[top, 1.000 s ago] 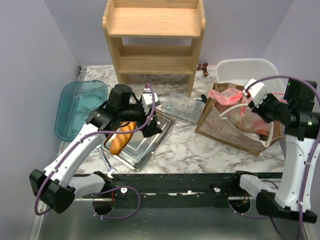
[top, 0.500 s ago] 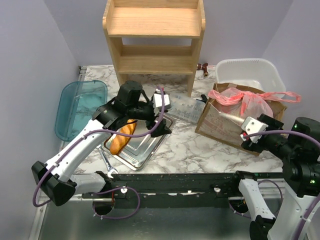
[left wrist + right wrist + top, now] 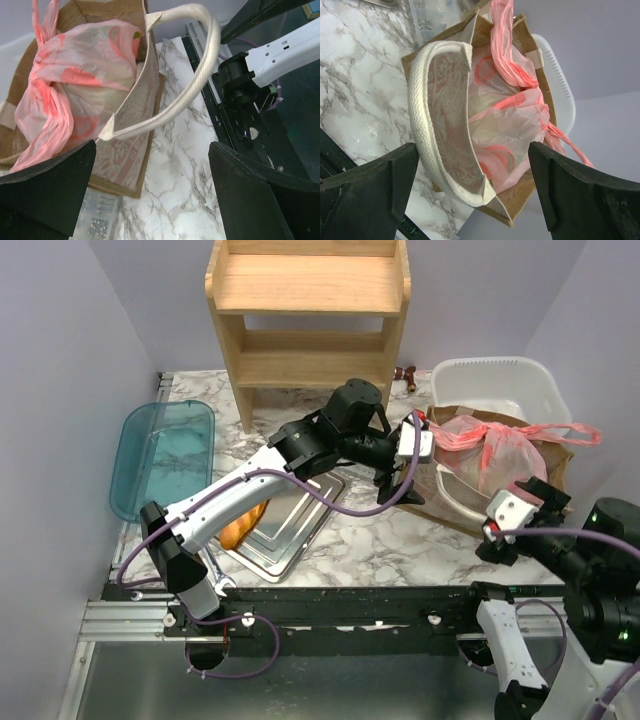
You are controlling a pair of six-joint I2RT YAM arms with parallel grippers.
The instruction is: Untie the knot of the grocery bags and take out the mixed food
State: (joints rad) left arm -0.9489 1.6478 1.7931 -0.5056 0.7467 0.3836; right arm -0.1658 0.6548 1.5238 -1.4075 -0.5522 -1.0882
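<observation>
I will next move my right gripper to the pink grocery bag's knot (image 3: 491,431) (image 3: 540,103), where the handle loops bunch together, and close it there.
The pink grocery bag (image 3: 495,455) sits inside a brown woven tote (image 3: 425,490) with white rope handles. Its handle loops bunch into the knot (image 3: 488,435), and one loop trails right over the tote's rim. The mixed food is hidden inside the bag. My left gripper (image 3: 405,475) hangs open at the tote's left side. In the left wrist view the left gripper (image 3: 160,195) frames bare marble and the tote's corner, with the bag (image 3: 75,75) above. My right gripper (image 3: 520,520) is open at the tote's near side. It (image 3: 475,195) faces the bag (image 3: 510,115) and touches nothing.
A steel tray (image 3: 295,530) with a golden bread loaf (image 3: 238,528) lies left of centre. A teal bin (image 3: 160,455) is at far left, a wooden shelf (image 3: 310,320) at the back, a white basket (image 3: 490,385) behind the tote. A clear box (image 3: 95,220) lies by the tote.
My right gripper drew the tote's white rope handle back toward the near edge, opened and let go of it. My left arm swung right from the tray to the tote's left side.
</observation>
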